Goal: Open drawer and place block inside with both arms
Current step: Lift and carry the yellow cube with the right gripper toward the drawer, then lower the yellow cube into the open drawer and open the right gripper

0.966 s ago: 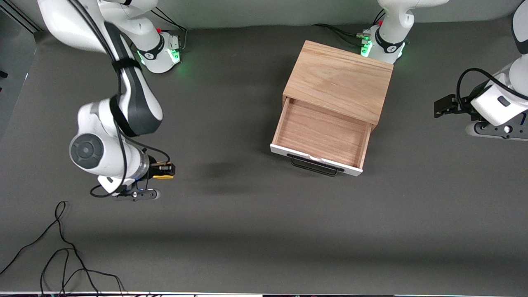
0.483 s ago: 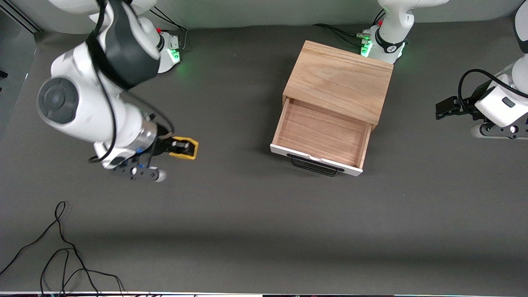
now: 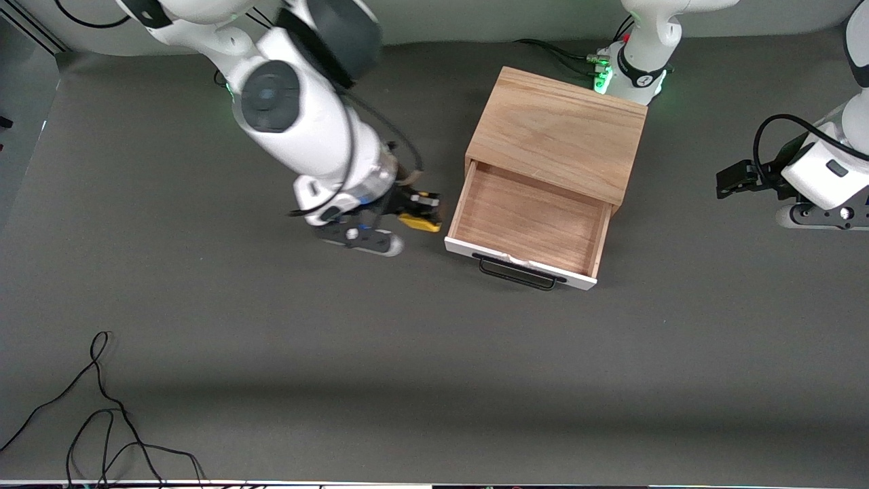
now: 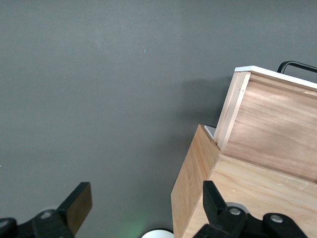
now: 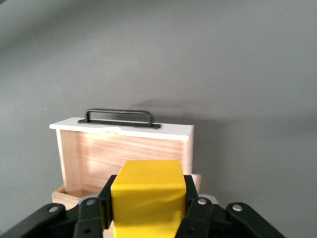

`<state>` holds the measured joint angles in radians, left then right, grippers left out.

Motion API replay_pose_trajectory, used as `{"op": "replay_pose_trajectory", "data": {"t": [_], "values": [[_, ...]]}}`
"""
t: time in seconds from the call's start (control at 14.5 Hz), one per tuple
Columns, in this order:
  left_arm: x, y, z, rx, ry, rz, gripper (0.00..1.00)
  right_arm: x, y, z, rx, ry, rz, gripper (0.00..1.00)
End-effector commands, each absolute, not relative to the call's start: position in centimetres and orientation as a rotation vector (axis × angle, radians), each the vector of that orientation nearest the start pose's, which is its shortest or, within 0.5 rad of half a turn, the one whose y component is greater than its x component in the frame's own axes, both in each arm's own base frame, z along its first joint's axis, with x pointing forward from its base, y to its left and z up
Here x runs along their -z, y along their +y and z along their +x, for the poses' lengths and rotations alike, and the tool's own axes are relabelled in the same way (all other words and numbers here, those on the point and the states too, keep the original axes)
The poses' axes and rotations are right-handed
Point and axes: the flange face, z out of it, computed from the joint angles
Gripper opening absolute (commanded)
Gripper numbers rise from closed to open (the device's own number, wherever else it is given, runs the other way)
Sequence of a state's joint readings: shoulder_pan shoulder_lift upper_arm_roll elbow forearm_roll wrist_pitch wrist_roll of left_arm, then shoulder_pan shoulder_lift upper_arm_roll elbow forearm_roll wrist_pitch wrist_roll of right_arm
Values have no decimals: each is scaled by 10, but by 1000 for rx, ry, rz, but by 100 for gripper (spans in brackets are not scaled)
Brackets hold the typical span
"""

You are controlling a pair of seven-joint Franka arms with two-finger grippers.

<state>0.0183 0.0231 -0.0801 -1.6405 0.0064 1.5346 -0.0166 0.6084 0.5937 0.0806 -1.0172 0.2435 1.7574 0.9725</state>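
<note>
The robot's right gripper needs to set the yellow block down near the middle of the drawer's wooden bottom point(image 3: 512, 219) point(image 5: 140, 166).
The drawer point(image 3: 529, 219) stands pulled out of the light oak cabinet point(image 3: 557, 129), its white front and black handle point(image 3: 519, 272) facing the front camera; its wooden floor is bare. My right gripper point(image 3: 424, 209) is shut on the yellow block point(image 3: 415, 220), over the table just beside the drawer's side wall toward the right arm's end. The right wrist view shows the block point(image 5: 146, 193) squeezed in the right gripper point(image 5: 146, 210), with the drawer point(image 5: 124, 153) ahead. My left gripper point(image 3: 730, 178) waits open at the left arm's end; its fingers point(image 4: 79, 206) hold nothing.
Loose black cables point(image 3: 102, 407) lie near the front camera at the right arm's end. The right arm's bulky elbow point(image 3: 299, 115) hangs over the table beside the cabinet. Both arm bases point(image 3: 628, 68) stand along the table's edge farthest from the front camera.
My right arm has swung from the right arm's end of the table toward the drawer, carrying the block up to its side. The left arm has barely moved.
</note>
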Motion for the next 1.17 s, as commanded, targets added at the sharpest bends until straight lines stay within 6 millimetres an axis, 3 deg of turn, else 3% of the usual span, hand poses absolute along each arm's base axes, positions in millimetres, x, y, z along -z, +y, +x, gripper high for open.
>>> {"op": "replay_pose_trajectory", "data": {"t": [0.0, 0.14, 0.34, 0.48, 0.76, 1.1], "values": [[-582, -33, 546, -164, 80, -3117, 100, -494, 528, 547, -130, 425, -2790, 8], [-583, -34, 547, -164, 82, -3117, 100, -463, 567, 524, -93, 421, -2813, 8], [-587, -36, 550, -159, 87, -3119, 100, -409, 600, 504, -95, 439, -2859, 8], [-588, -38, 551, -150, 91, -3120, 100, -384, 608, 500, -83, 426, -2889, 8], [-585, -36, 553, -157, 89, -3120, 100, -356, 615, 499, -83, 429, -2890, 8], [-587, -37, 556, -157, 92, -3121, 100, -327, 638, 470, -68, 483, -2909, 10]]}}
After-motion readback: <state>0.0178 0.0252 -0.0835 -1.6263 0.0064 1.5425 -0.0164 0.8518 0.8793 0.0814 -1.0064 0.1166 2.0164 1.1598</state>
